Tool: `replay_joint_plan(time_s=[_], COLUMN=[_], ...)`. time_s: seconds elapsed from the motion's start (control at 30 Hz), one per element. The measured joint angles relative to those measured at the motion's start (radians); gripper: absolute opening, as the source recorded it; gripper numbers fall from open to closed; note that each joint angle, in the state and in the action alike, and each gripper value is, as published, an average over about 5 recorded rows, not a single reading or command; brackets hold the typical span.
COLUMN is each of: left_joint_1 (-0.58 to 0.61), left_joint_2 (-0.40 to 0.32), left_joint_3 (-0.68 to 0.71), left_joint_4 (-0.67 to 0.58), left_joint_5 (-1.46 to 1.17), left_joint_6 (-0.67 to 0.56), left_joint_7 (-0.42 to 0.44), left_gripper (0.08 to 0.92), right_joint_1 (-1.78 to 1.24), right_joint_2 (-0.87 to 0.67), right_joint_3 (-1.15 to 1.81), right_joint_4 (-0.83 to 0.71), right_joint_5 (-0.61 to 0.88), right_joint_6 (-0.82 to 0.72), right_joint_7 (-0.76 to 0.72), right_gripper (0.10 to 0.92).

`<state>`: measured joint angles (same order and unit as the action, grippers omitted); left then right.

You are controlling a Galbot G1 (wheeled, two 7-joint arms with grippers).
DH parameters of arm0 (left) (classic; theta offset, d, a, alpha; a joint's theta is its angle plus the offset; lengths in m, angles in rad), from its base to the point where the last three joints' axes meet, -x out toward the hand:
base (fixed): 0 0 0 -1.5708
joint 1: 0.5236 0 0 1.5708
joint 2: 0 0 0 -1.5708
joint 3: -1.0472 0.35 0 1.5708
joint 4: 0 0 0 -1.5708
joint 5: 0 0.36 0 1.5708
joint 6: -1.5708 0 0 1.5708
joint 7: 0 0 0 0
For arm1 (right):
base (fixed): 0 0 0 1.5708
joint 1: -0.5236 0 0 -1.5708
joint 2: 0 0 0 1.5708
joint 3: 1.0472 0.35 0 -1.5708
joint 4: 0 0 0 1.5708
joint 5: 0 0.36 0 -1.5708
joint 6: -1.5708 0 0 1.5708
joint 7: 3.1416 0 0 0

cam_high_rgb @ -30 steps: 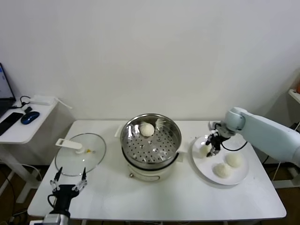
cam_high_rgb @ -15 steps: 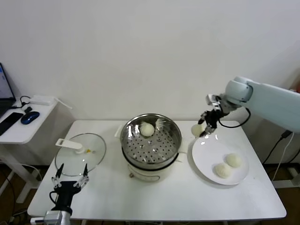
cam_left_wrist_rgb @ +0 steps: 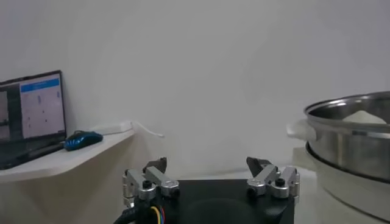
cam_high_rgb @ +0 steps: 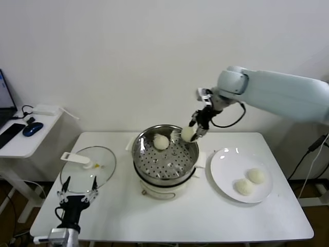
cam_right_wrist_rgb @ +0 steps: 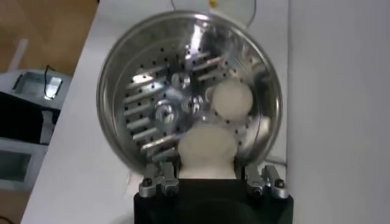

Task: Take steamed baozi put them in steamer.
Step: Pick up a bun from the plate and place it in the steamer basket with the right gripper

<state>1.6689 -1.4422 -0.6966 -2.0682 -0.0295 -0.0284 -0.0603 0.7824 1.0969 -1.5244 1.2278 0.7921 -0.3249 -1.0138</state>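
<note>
My right gripper is going to set the baozi down on the steamer's perforated bottom near the glass lid's side [cam_high_rgb: 147,159] [cam_right_wrist_rgb: 172,68], where I need to leave it.
My right gripper [cam_high_rgb: 192,131] is shut on a cream-white baozi [cam_high_rgb: 187,134] and holds it above the back right rim of the steel steamer [cam_high_rgb: 191,154]. In the right wrist view the held baozi [cam_right_wrist_rgb: 206,152] sits between the jaws, over the steamer [cam_right_wrist_rgb: 122,91]. One baozi [cam_high_rgb: 161,142] lies on the steamer's perforated bottom at the back; it also shows in the right wrist view [cam_right_wrist_rgb: 230,100]. Two more baozi [cam_high_rgb: 256,175] [cam_high_rgb: 243,187] lie on the white plate [cam_high_rgb: 223,164]. My left gripper [cam_high_rgb: 77,199] is open and empty, parked at the table's front left.
The glass lid [cam_high_rgb: 85,172] with its white handle lies on the table left of the steamer. A side desk [cam_high_rgb: 20,141] with a mouse and a laptop stands at far left. The left wrist view shows the steamer's wall [cam_left_wrist_rgb: 350,140] to one side.
My right gripper lifted a baozi off the plate and carried it left, from above the plate to above the steamer's back right rim. The left arm stayed put.
</note>
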Motion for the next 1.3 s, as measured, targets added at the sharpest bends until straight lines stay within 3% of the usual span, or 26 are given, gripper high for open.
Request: replay_joint_plan(time_s=[0.57,1.3], left_joint_1=[0.029,0.041], left_joint_2=[-0.011,-0.009], left_joint_3=[-0.012,-0.021], left_joint_4=[-0.064,-0.061], left_joint_5=[-0.011,-0.027], left_joint_6=[0.001,-0.003], left_joint_7=[-0.003,-0.004], left_gripper=[0.823,0.823], right_joint_1=[-0.137,-0.227], right_joint_2=[0.288,0.358], right_joint_3=[0.015,0.033], right_joint_4=[-0.184,-0.240], right_joint_5=[0.011,-0.021], right_joint_6=[-0.007,-0.008], right_joint_7=[0.015,0.023], right_gripper=[0.593,0.591])
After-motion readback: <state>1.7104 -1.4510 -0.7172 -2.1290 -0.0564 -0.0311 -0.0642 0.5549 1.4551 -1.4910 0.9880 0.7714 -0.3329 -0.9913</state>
